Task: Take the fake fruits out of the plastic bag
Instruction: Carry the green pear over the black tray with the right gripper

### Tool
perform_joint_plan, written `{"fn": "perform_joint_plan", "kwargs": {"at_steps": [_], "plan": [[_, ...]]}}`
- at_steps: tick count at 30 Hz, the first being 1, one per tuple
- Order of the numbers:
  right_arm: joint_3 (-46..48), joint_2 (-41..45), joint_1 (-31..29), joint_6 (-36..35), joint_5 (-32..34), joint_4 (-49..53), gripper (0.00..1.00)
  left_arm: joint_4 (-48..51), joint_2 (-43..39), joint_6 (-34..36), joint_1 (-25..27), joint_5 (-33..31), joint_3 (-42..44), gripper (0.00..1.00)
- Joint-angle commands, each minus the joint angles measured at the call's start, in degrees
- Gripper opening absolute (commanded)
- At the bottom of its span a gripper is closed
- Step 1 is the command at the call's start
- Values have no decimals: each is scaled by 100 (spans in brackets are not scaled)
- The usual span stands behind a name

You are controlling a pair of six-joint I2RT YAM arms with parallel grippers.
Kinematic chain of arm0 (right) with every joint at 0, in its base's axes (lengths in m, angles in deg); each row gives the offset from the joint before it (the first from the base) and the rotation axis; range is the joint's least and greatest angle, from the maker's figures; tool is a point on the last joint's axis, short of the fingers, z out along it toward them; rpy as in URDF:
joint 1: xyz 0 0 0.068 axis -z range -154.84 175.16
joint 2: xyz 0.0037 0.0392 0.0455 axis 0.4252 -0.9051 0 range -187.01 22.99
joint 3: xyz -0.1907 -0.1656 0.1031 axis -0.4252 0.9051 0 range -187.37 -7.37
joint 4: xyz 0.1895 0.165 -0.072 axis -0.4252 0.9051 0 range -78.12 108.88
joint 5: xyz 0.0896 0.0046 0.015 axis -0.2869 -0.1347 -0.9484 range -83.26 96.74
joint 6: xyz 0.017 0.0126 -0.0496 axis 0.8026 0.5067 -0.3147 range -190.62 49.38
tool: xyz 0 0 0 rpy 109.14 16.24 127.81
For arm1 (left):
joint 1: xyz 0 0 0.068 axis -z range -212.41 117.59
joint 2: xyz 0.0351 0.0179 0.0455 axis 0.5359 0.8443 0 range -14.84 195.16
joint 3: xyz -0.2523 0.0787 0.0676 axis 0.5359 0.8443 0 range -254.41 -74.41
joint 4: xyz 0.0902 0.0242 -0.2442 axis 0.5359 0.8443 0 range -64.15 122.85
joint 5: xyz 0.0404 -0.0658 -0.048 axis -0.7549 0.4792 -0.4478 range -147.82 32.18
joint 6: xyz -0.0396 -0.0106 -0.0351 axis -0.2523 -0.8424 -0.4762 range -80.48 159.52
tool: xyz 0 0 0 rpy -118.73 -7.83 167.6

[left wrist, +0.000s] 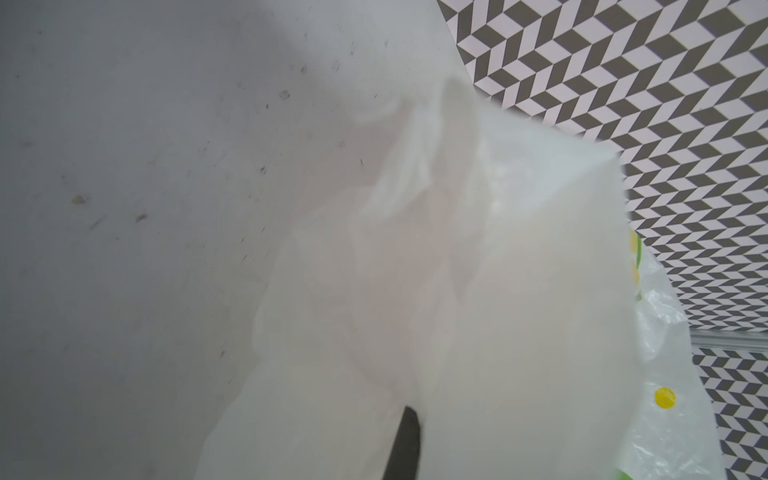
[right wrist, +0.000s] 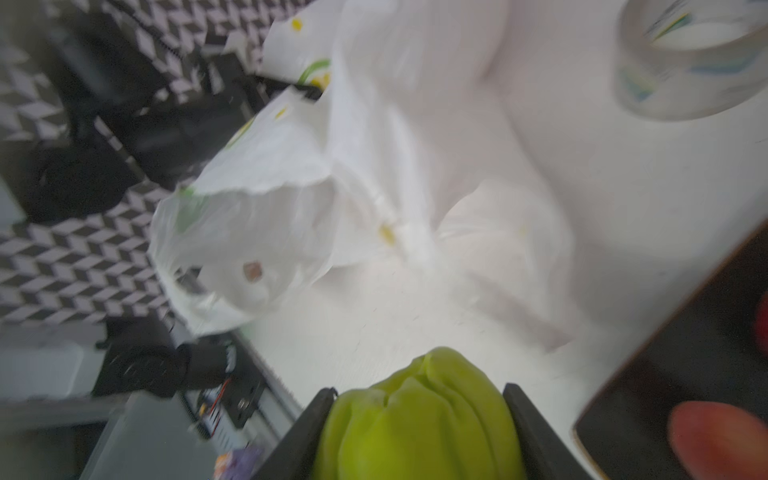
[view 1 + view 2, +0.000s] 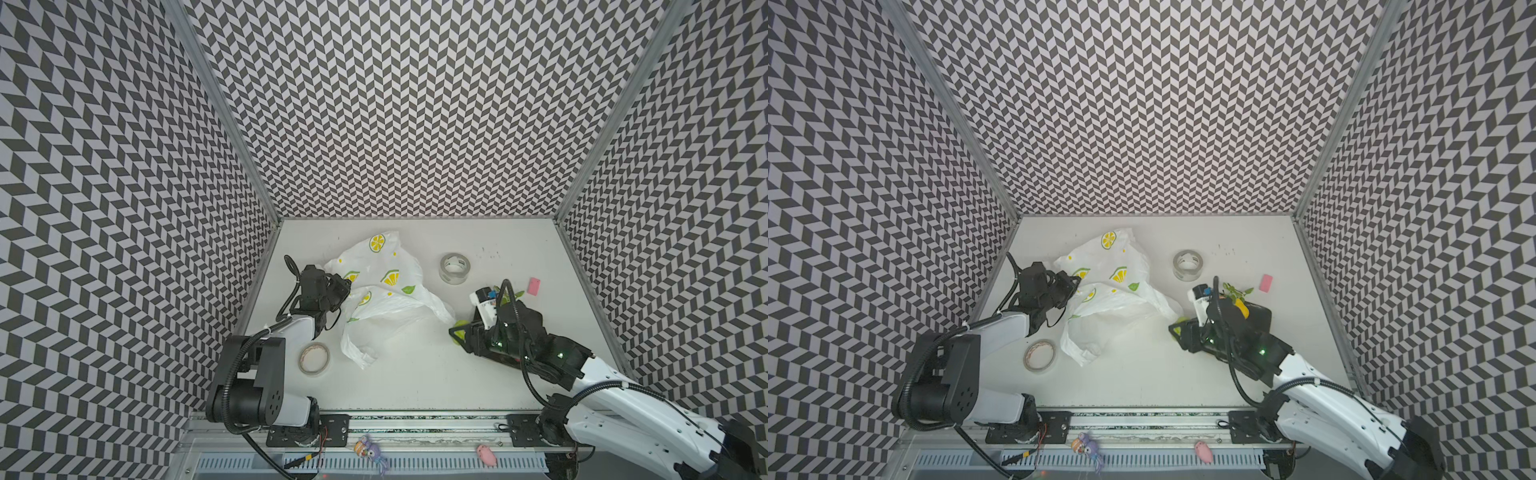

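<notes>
Next, my right gripper lets go of the green ribbed fruit on the black tray (image 3: 500, 331) between the red fruits.
The plastic bag (image 3: 386, 291) (image 3: 1115, 293) lies crumpled and white at the back left of the table, printed with lemon slices. My left gripper (image 3: 347, 286) (image 3: 1077, 282) is shut on its left edge. In the left wrist view the bag (image 1: 498, 291) covers all but one dark finger (image 1: 409, 444). My right gripper (image 3: 456, 333) (image 3: 1176, 329) (image 2: 419, 415), just right of the bag's mouth (image 2: 266, 232), is shut on a green ribbed fruit (image 2: 419, 428) (image 3: 460, 325). Red fruits (image 2: 715, 436) lie on a black tray (image 2: 665, 374) (image 3: 1260, 313) beside it, with a yellow piece (image 3: 1241, 309) and green leaves (image 3: 1237, 291).
A clear tape roll (image 3: 455, 268) (image 2: 690, 62) stands behind the right gripper. A beige tape roll (image 3: 314, 358) lies by the left arm. A pink eraser (image 3: 534, 286) is at the far right. Small toy figures (image 3: 370, 451) sit on the front rail. Patterned walls close three sides.
</notes>
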Motion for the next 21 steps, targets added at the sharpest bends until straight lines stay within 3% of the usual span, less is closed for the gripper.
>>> {"fn": "perform_joint_plan", "kwargs": {"at_steps": [1, 5, 10, 14, 18, 21], "plan": [[-35, 72, 445, 155, 1217, 160, 13, -34, -347, 163, 102, 151, 191, 0], [285, 210, 1056, 403, 1777, 13, 13, 73, -634, 218, 134, 183, 353, 0], [769, 100, 1598, 544, 1734, -479, 13, 203, -859, 266, 135, 184, 412, 0], [973, -222, 1645, 532, 1711, -844, 15, 268, -949, 261, 137, 149, 437, 0], [1043, -419, 1663, 497, 1762, -980, 20, 257, -1042, 173, 137, 82, 553, 0], [1104, -444, 1671, 483, 1820, -1030, 32, 259, -1092, 127, 137, 23, 611, 0]]}}
